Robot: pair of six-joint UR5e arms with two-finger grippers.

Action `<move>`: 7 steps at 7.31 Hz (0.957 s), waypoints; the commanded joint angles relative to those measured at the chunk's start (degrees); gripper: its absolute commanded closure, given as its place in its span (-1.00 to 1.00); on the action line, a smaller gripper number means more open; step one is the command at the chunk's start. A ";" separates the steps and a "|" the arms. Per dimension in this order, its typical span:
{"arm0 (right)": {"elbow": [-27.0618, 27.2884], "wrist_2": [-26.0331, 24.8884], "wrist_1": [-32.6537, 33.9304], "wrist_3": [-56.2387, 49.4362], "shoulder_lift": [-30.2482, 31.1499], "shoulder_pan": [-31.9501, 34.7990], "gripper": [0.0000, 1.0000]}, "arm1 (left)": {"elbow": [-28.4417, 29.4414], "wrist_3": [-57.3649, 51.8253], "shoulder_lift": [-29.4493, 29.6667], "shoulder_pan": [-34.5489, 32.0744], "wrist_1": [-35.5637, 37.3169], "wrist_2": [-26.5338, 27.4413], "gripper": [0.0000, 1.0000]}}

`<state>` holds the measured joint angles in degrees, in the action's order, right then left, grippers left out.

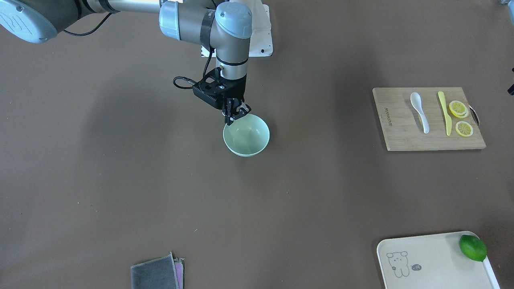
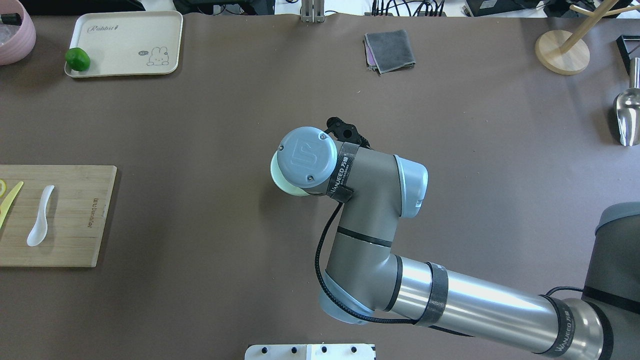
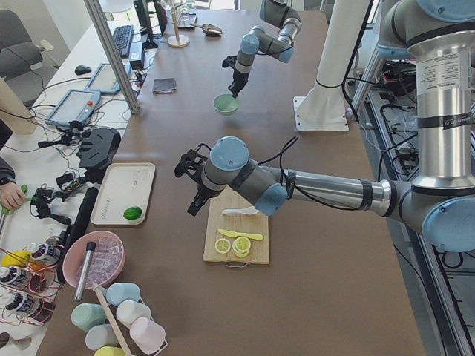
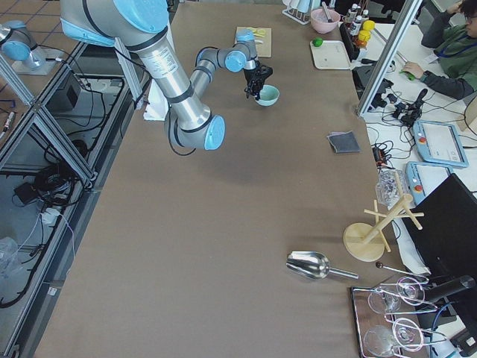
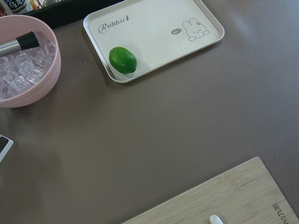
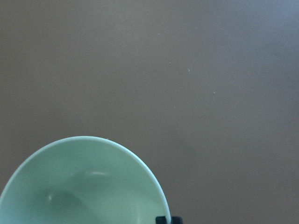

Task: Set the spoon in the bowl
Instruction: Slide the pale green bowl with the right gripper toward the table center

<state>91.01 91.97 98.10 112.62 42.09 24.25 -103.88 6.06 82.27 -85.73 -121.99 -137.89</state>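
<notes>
My left gripper should go to the white spoon on the wooden cutting board next and close on the end of the spoon's handle (image 1: 425, 125).
The pale mint-green bowl (image 1: 251, 138) stands on the brown table near its middle, and the right wrist view (image 6: 79, 186) shows it empty. My right gripper (image 1: 237, 115) is at the bowl's rim, with one finger inside and one outside, shut on the rim. The white spoon (image 1: 419, 112) lies on the wooden cutting board (image 1: 401, 136), also seen from overhead (image 2: 39, 222). My left gripper (image 3: 194, 206) hovers over the table beside the board, toward the tray. It shows in the exterior left view and, barely, at the front view's right edge, and it is wide open.
A yellow knife (image 1: 445, 114) and two lemon slices (image 1: 458, 108) lie on the board beside the spoon. A cream tray (image 1: 425, 261) holds a lime (image 1: 472, 247). A folded grey cloth (image 1: 156, 275), a pink ice bowl (image 2: 15, 35), a wooden stand (image 2: 562, 50) and a metal scoop (image 2: 627, 117) sit at the table's edges.
</notes>
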 commanded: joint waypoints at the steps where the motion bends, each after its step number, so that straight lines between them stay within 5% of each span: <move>1: -0.66 -0.38 -0.55 -0.73 -0.43 -0.16 -0.33 | 0.00 0.00 0.00 0.04 0.00 -0.01 -0.98; 2: 0.21 -1.69 -0.37 -2.30 -0.51 -0.08 -0.99 | 0.00 0.26 0.00 0.04 0.09 -0.10 -0.98; 5: 14.57 2.22 1.56 -16.22 7.43 7.44 -1.00 | -0.18 19.59 0.00 5.54 -3.15 -0.19 -0.98; 7: 25.14 14.32 1.04 -36.23 20.60 19.11 -1.00 | -0.26 35.53 -3.67 13.09 -10.68 5.92 -0.97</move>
<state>109.65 99.37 99.25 88.34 54.99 36.37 -104.08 32.42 80.92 -77.25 -128.06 -135.90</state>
